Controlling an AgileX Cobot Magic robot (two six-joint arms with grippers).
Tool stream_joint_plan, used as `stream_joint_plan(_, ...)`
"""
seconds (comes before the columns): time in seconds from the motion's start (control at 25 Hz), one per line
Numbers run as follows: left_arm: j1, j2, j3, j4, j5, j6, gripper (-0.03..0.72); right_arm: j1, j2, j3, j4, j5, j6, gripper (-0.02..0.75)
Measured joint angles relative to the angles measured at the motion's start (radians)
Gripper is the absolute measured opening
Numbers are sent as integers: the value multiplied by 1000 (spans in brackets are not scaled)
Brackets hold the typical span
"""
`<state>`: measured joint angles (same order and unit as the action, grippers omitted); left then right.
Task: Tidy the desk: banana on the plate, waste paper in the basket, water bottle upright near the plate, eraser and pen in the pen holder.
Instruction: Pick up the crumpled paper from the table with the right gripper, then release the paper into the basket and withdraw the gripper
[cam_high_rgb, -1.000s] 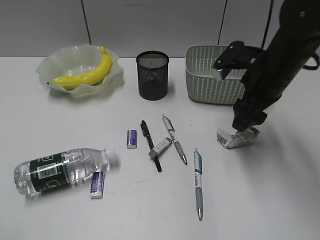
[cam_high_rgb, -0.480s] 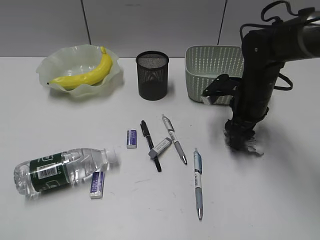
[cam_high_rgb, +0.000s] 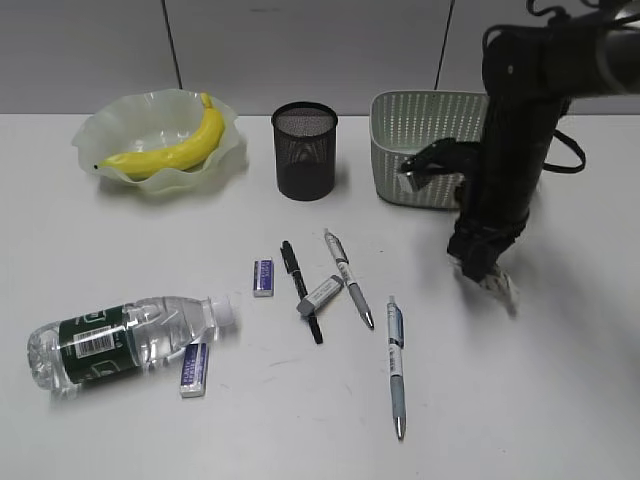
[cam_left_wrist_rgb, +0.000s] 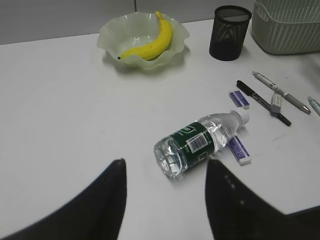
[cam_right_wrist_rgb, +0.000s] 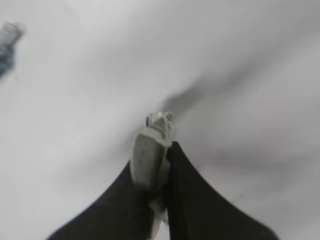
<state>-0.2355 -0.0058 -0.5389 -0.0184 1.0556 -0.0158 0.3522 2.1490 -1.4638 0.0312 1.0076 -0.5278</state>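
Next, my right gripper releases the waste paper inside the basket (cam_high_rgb: 424, 144), towards the end of the basket that is near the pen holder.
My right gripper (cam_high_rgb: 487, 272) is shut on the waste paper (cam_high_rgb: 499, 288), a white crumpled wad pinched between the jaws (cam_right_wrist_rgb: 161, 150), a little above the desk (cam_high_rgb: 520, 400) in front of the sage-green basket (cam_high_rgb: 425, 145). The banana (cam_high_rgb: 175, 148) lies in the pale green plate (cam_high_rgb: 110, 135) at the back left. The water bottle (cam_high_rgb: 125, 340) lies on its side at the front left, also in the left wrist view (cam_left_wrist_rgb: 200, 142). The black mesh pen holder (cam_high_rgb: 305, 150) stands at the back middle. My left gripper (cam_left_wrist_rgb: 165, 200) is open and empty above the desk near the bottle.
Three pens (cam_high_rgb: 300, 290) (cam_high_rgb: 347, 277) (cam_high_rgb: 396, 365) lie in the middle of the desk. Erasers lie among them: two purple-white (cam_high_rgb: 263, 277) (cam_high_rgb: 194, 369) and a grey one (cam_high_rgb: 320, 296) across the black pen.
My right arm swung down over the waste paper, closed on it and lifted it slightly off the desk. Nothing else moved.
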Motion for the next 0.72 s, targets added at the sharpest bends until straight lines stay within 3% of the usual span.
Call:
stream_joint_plan(0.24, 0, 0, 0, 0, 0, 0, 382, 2, -109, -140, 68, -33, 8, 68)
stream_joint_plan(0.4, 0, 0, 0, 0, 0, 0, 382, 2, -138, -232, 69, -201, 42, 68)
stream_joint_plan(0.6, 0, 0, 0, 0, 0, 0, 382, -8, -117, -244, 64, -518, 125, 68)
stream_joint_plan(0.72, 0, 0, 0, 0, 0, 0, 382, -28, -62, -244, 64, -573, 158, 68)
